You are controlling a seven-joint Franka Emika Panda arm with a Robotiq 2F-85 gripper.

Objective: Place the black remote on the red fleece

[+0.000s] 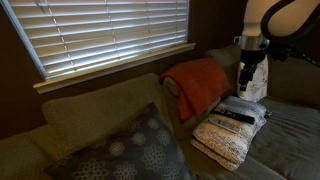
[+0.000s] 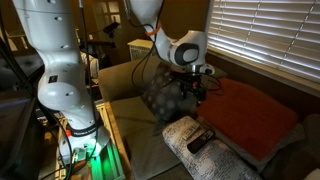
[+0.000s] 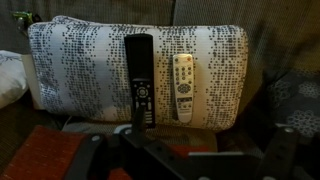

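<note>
My gripper will move next to the black remote's round button pad [image 1: 231, 115] [image 3: 141, 91], near the middle of the remote. It should then close there across the remote's narrow width.
The black remote [image 3: 139, 75] lies crosswise on a cream speckled cushion [image 3: 80, 70], next to a white remote [image 3: 183, 85]. It also shows in both exterior views [image 1: 232, 117] [image 2: 200, 143]. The red fleece [image 1: 197, 82] [image 2: 255, 115] is draped in folds over the sofa back beside the cushion; a corner of it shows in the wrist view [image 3: 45, 160]. My gripper [image 3: 200, 142] [image 1: 250, 85] [image 2: 190, 88] hangs above the cushion, apart from the remotes. It is open and empty.
A grey patterned cushion [image 1: 130, 150] [image 2: 160, 95] leans on the sofa. A window with closed blinds [image 1: 100, 30] runs behind the sofa back. A white robot base [image 2: 75, 145] and clutter stand beside the sofa.
</note>
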